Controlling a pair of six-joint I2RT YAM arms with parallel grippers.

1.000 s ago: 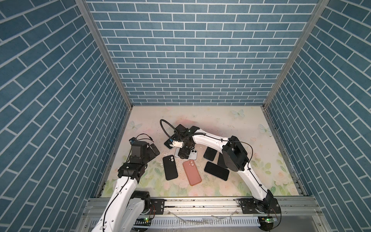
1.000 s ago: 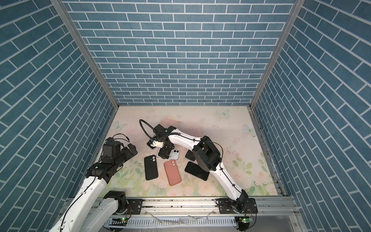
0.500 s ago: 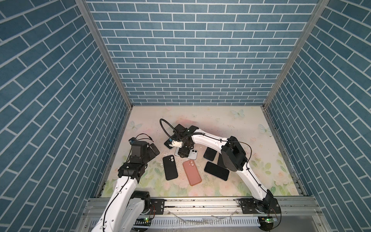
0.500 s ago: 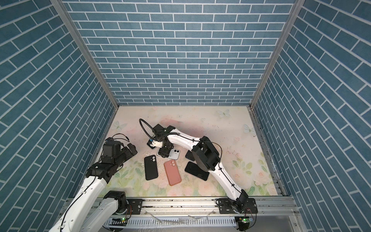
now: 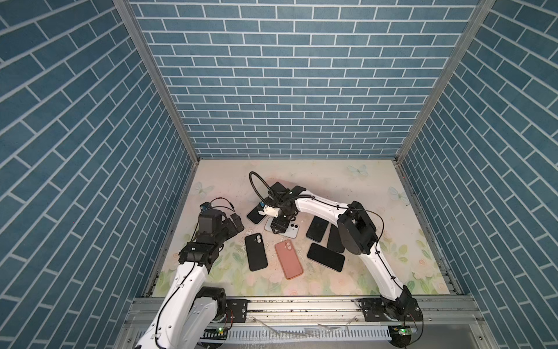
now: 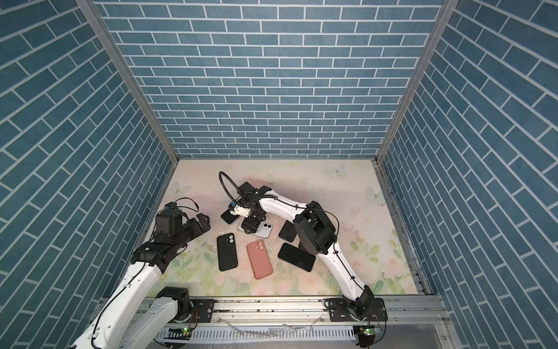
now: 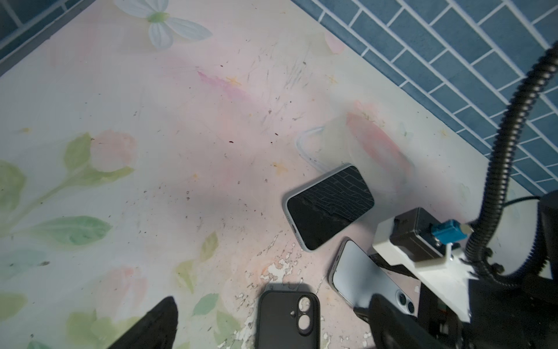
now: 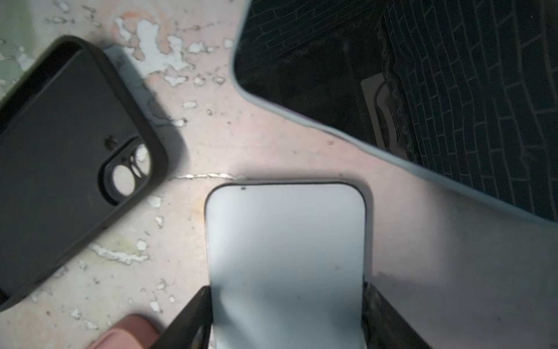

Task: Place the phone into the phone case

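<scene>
My left gripper should grab the near long side (image 5: 290, 236) of the pale blue phone next, because my right gripper hands it over.
A pale blue phone (image 5: 292, 232) (image 6: 265, 230) lies back up on the floral mat, left of centre. My right gripper (image 5: 279, 225) (image 6: 250, 225) reaches across to it and is shut on its two long sides; the right wrist view shows the phone (image 8: 287, 241) filling the gap between both fingers (image 8: 193, 320). An empty black phone case (image 5: 255, 252) (image 6: 227, 252) (image 7: 287, 323) (image 8: 60, 151) lies just in front, with an empty pink case (image 5: 289, 259) (image 6: 259, 259) beside it. My left gripper (image 5: 235, 225) (image 6: 202, 222) (image 7: 273, 305) hangs open to the left of the black case, holding nothing.
A phone in a light case (image 5: 255, 215) (image 7: 329, 205) lies screen up behind the held phone, partly over a clear case (image 7: 335, 142). Two dark phones (image 5: 326, 256) (image 6: 296, 256) lie screen up to the right, under the right arm. Blue brick walls close three sides.
The right gripper's jaws have narrowed onto the pale blue phone's sides. Both arms have stayed almost where they were.
</scene>
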